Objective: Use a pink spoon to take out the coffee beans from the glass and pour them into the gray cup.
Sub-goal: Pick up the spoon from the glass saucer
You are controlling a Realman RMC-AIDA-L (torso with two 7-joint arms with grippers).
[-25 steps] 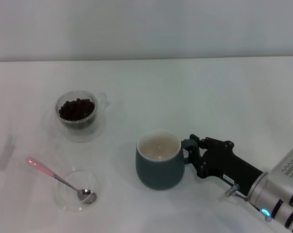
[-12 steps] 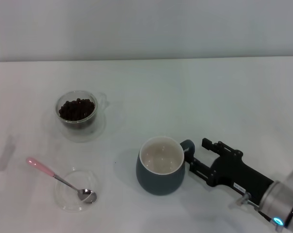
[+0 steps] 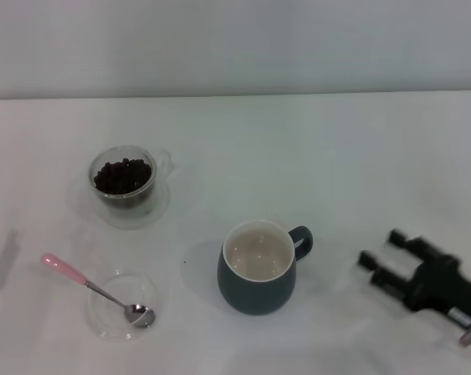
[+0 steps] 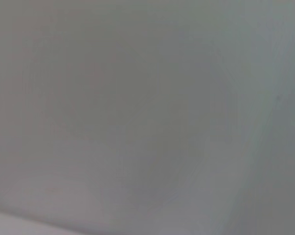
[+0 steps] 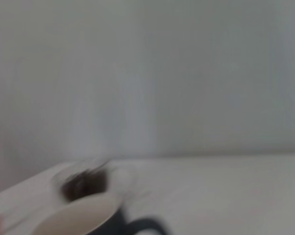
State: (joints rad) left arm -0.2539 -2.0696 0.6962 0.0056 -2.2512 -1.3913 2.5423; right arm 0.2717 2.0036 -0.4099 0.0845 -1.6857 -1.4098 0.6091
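Note:
The pink spoon lies ready for my left gripper, which will close on the middle of the pink spoon's handle (image 3: 65, 269), beyond the edge of the clear saucer.
The gray cup (image 3: 258, 268) stands upright at the table's middle front, its handle to the right and its inside empty. The glass (image 3: 124, 180) with coffee beans (image 3: 123, 175) stands at the back left. The pink spoon (image 3: 94, 289) lies at the front left, its bowl in a flat clear saucer (image 3: 121, 305) and its pink handle pointing left. My right gripper (image 3: 382, 258) is open and empty, well right of the cup's handle and apart from it. The right wrist view shows the cup's rim (image 5: 79, 219) and the glass (image 5: 86, 182) beyond it. My left gripper is out of view.
The white table (image 3: 313, 172) stretches back to a pale wall. The left wrist view shows only a plain grey surface.
My right gripper has let go of the cup's handle and drawn back to the right. The cup has shifted slightly toward the front and now stands alone.

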